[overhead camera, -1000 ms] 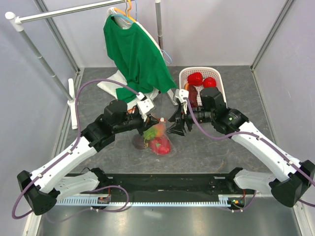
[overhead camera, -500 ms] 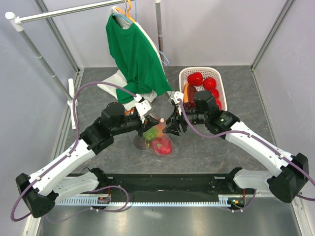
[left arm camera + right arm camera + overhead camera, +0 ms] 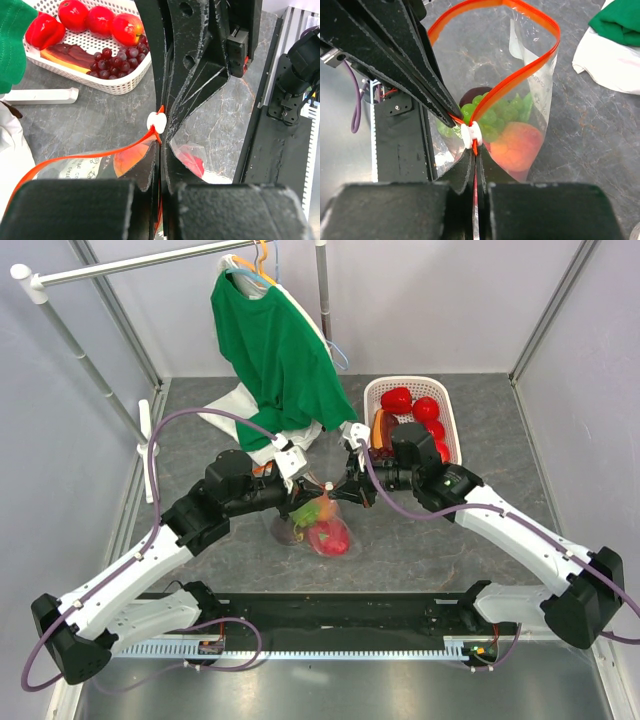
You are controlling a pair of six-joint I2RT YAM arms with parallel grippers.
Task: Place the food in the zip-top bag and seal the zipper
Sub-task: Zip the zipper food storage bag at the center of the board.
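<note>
I am pinching the zipper next to the white slider with my left gripper, so I should open it and close it on the white slider itself (image 3: 156, 122) before I pull the zipper shut.
The clear zip-top bag (image 3: 322, 525) hangs between both grippers just above the table, with food inside: green grapes (image 3: 496, 118), an orange-red round fruit (image 3: 519, 145) and a red piece (image 3: 194, 163). Its orange-red zipper (image 3: 530, 65) gapes in a loop, with a white slider (image 3: 471, 135) at the near end. My right gripper (image 3: 475, 153) is shut on the zipper edge just behind that slider. My left gripper (image 3: 161, 144) is shut on the zipper strip, right beside the slider (image 3: 157, 121). In the top view the left gripper (image 3: 306, 496) and right gripper (image 3: 345, 490) meet tip to tip.
A white lattice basket (image 3: 446, 410) at the back right holds red fruits, dark grapes and other food. A green shirt (image 3: 275, 350) hangs from a rack at the back, and white cloth (image 3: 232, 416) lies under it. A white bar (image 3: 40, 95) rests on the table.
My right gripper moved left to the bag and shut on the zipper edge at the slider. The left arm held the bag and shifted slightly.
</note>
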